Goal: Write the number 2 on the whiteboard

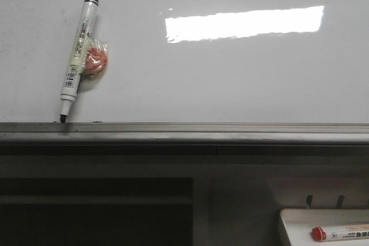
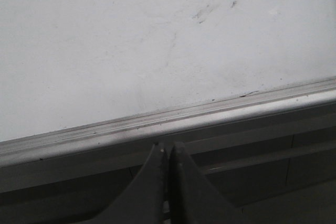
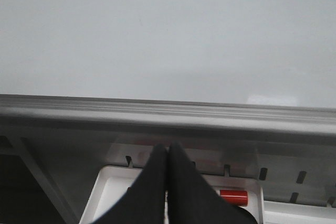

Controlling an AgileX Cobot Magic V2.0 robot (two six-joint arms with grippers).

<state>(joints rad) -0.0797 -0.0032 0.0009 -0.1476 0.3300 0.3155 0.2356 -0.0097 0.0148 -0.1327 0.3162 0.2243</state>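
I need to move my left gripper to the black-tipped marker next and close it on its lower body [image 1: 69, 86], just under the orange-red lump.
The whiteboard [image 1: 230, 79] fills the front view, glossy white with a bright light reflection and a grey bottom rail [image 1: 184, 131]. The number 2 is out of view; the left wrist view shows only faint grey smudges [image 2: 205, 13] on the whiteboard [image 2: 131, 51]. A black-tipped marker [image 1: 78, 61] leans on the board at the left, tip down on the rail, with an orange-red lump in clear wrap [image 1: 95, 59] stuck beside it. My left gripper [image 2: 168, 148] is shut and empty just below the rail. My right gripper [image 3: 167, 148] is also shut and empty, below the whiteboard [image 3: 168, 35]. Neither gripper shows in the front view.
A small white tray [image 1: 294, 223] sits low at the right, below the rail, holding a red-capped marker [image 1: 340, 233]. The right wrist view shows that tray [image 3: 113, 182] and the red cap [image 3: 233, 198] just behind my fingers. A dark slotted frame runs under the rail.
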